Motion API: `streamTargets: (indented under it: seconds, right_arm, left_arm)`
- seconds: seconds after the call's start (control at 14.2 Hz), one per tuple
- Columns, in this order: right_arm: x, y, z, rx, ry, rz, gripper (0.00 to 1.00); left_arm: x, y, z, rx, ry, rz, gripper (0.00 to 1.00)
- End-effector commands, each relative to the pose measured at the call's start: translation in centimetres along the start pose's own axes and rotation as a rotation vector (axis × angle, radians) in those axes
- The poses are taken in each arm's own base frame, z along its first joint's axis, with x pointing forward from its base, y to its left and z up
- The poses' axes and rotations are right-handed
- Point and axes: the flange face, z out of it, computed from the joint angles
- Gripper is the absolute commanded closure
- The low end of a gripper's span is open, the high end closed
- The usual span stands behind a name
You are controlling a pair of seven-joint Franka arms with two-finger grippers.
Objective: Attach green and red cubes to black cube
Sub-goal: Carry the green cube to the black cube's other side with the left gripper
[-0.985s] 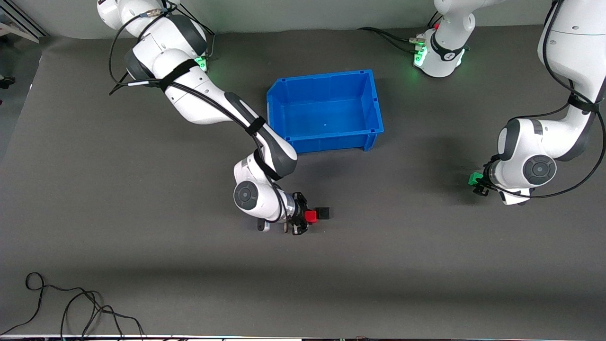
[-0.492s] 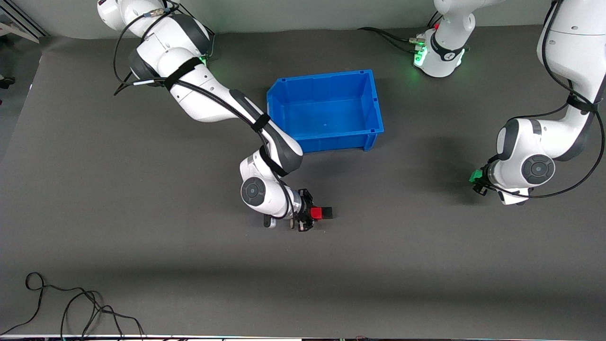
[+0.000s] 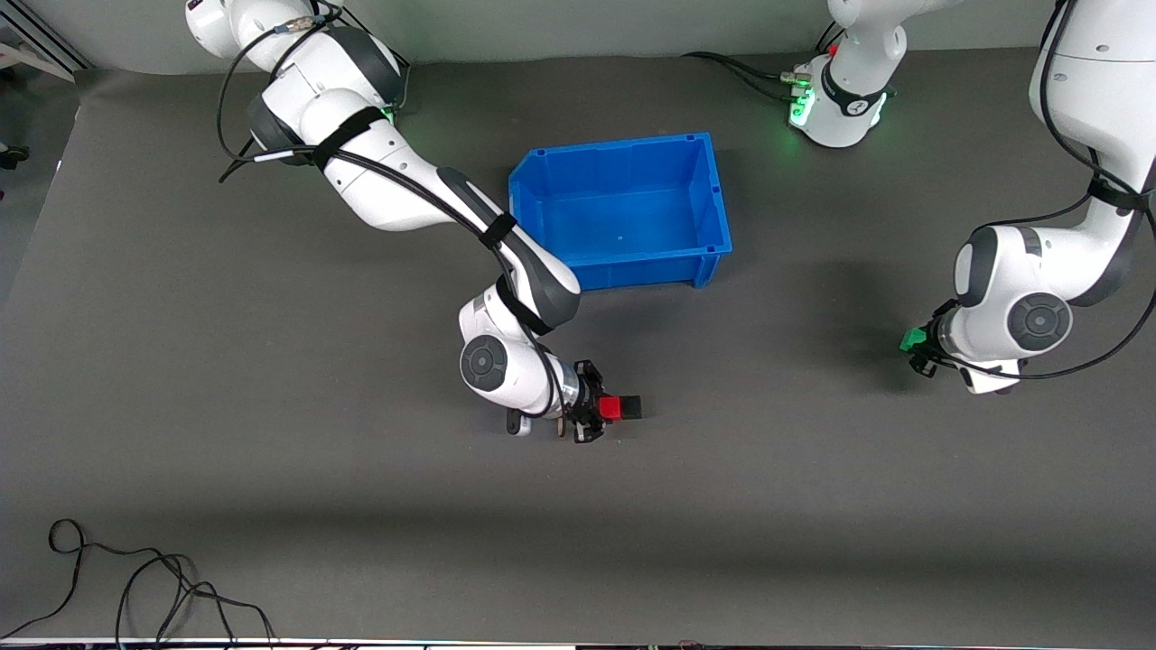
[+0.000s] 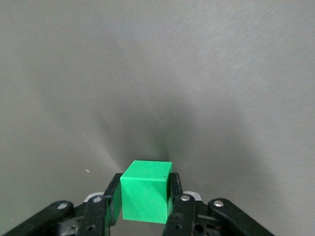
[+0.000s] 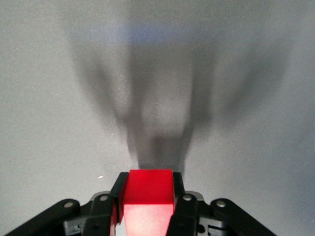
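Next, my left gripper releases the green cube against the black cube's free side [image 3: 661, 405], opposite the red cube.
My right gripper [image 3: 596, 411] is shut on the red cube [image 3: 611, 408] low over the mat, nearer the front camera than the bin. In the right wrist view the red cube [image 5: 147, 194] fills the jaws of my right gripper [image 5: 147, 201]. My left gripper [image 3: 918, 350] is shut on the green cube [image 3: 911, 339] above the mat at the left arm's end. The left wrist view shows the green cube [image 4: 146, 191] between its fingers [image 4: 174, 196].
An empty blue bin [image 3: 623, 209] stands at the middle of the table, farther from the front camera than the cubes. A loose black cable [image 3: 135, 578] lies at the front edge toward the right arm's end. A grey mat [image 3: 768, 506] covers the table.
My right gripper has moved the red cube toward the left arm's end. My left gripper has shifted slightly with the green cube.
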Motion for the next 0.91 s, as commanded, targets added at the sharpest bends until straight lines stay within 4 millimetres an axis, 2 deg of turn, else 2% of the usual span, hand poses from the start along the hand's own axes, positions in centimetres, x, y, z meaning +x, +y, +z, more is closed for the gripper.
streamTargets:
  seconds: [0.0,0.07,0.14,0.35,0.56,0.84]
  right_arm:
    - [-0.9,-0.2,0.1,0.01,-0.03,0.026,0.89]
    - [-1.2,-0.1,0.1,0.007,-0.035,0.023,0.89]
    - [-1.2,-0.1,0.1,0.007,-0.036,0.023,0.89]
    - [-1.3,-0.2,0.0,0.01,-0.037,0.019,0.89]
    - [-1.0,-0.2,0.1,0.008,-0.029,0.005,0.89]
    - [-1.6,0.1,0.0,0.004,-0.042,0.017,0.89]
  left_arm:
    - [-0.4,2.5,-4.3,-0.062,-0.045,-0.101,1.0]
    - [-0.4,3.4,-5.7,-0.099,-0.068,-0.146,1.0]
    - [-1.4,4.8,-7.1,-0.134,-0.088,-0.195,1.0]
    - [-5.8,9.5,-10.4,-0.193,-0.096,-0.325,1.0]
    - [-11.1,14.8,-11.3,-0.227,-0.113,-0.407,1.0]
    - [-18.3,18.6,-11.3,-0.248,-0.129,-0.446,1.0]
